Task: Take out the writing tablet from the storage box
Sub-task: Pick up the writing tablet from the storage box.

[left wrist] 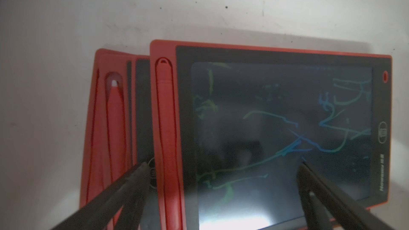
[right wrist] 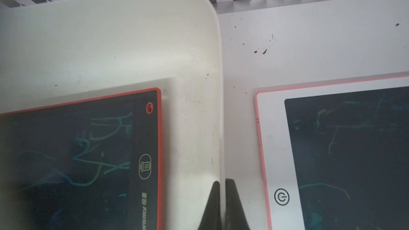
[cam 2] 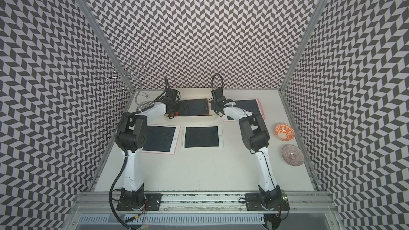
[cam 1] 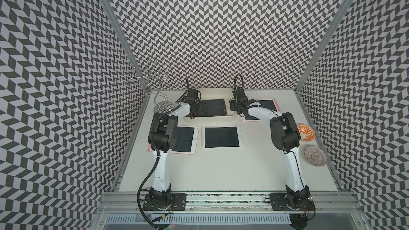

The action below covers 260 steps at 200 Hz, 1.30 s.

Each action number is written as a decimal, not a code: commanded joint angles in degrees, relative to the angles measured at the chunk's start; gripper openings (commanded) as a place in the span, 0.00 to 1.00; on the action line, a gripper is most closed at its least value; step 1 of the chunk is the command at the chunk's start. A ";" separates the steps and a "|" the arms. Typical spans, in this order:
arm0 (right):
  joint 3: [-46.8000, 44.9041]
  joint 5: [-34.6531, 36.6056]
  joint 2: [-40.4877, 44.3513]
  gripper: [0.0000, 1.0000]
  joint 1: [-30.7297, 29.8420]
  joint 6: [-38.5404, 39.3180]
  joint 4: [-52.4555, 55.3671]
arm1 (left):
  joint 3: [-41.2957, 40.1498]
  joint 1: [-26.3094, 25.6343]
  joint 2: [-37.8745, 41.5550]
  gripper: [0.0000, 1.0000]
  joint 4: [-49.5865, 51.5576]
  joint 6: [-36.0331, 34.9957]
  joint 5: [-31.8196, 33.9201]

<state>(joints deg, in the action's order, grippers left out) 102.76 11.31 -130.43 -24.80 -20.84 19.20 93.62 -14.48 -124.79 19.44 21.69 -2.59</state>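
The top red writing tablet in the storage box has its pen-side edge (cam 1: 196, 112) (left wrist: 167, 170) in reach, so my left gripper should close on that edge.
The cream-white storage box (cam 1: 230, 118) (cam 2: 213, 117) stands at the back middle of the table. Inside lies a red-framed writing tablet (cam 1: 213, 107) (left wrist: 281, 118) (right wrist: 66, 151) with blue and green scribbles on its dark screen. A second red tablet (left wrist: 115, 118) peeks out from under it. My left gripper (left wrist: 224, 165) (cam 1: 200, 108) hangs open inside the box, just above the top tablet, its fingers (left wrist: 141, 173) spread across the tablet's pen side. My right gripper (right wrist: 222, 182) (cam 1: 232, 107) is shut on the box's right wall (right wrist: 192, 63), one finger inside and one outside.
Three white tablets lie on the table: two in front of the box (cam 1: 184, 139) (cam 1: 221, 137) and one right of it (cam 1: 265, 107) (right wrist: 343, 151). An orange patterned bowl (cam 1: 305, 132) and a purple one (cam 1: 315, 155) sit at the right edge. A wire stand (cam 1: 159, 80) rises at the back left.
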 commanded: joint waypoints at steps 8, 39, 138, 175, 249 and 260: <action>-1.40 -1.44 1.36 0.00 0.46 -0.97 -1.18 | 2.83 0.24 -2.54 0.99 0.87 0.54 -3.12; -1.42 -2.92 1.07 0.00 0.45 -0.98 -1.19 | 3.74 -0.18 -4.00 0.99 0.87 0.56 -4.48; -0.99 -6.61 0.35 0.00 0.45 -1.92 -1.98 | 2.40 -1.59 -5.17 0.99 -2.50 5.86 -12.70; -0.92 -7.27 0.17 0.00 0.47 -2.16 -2.03 | 2.36 -1.95 -5.47 0.99 -3.59 7.16 -16.18; -0.82 -8.60 -0.44 0.00 0.43 -2.97 -2.06 | 2.04 -2.13 -4.85 0.99 -6.32 10.35 -23.28; -0.76 -8.67 -0.44 0.00 0.42 -3.13 -2.04 | 1.92 -2.13 -4.52 0.99 -6.66 10.90 -23.99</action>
<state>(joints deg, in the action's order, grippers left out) 102.63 6.17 -130.41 -24.05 -22.15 18.37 96.55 -14.79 -128.01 13.69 29.93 -18.96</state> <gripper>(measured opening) 0.048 0.992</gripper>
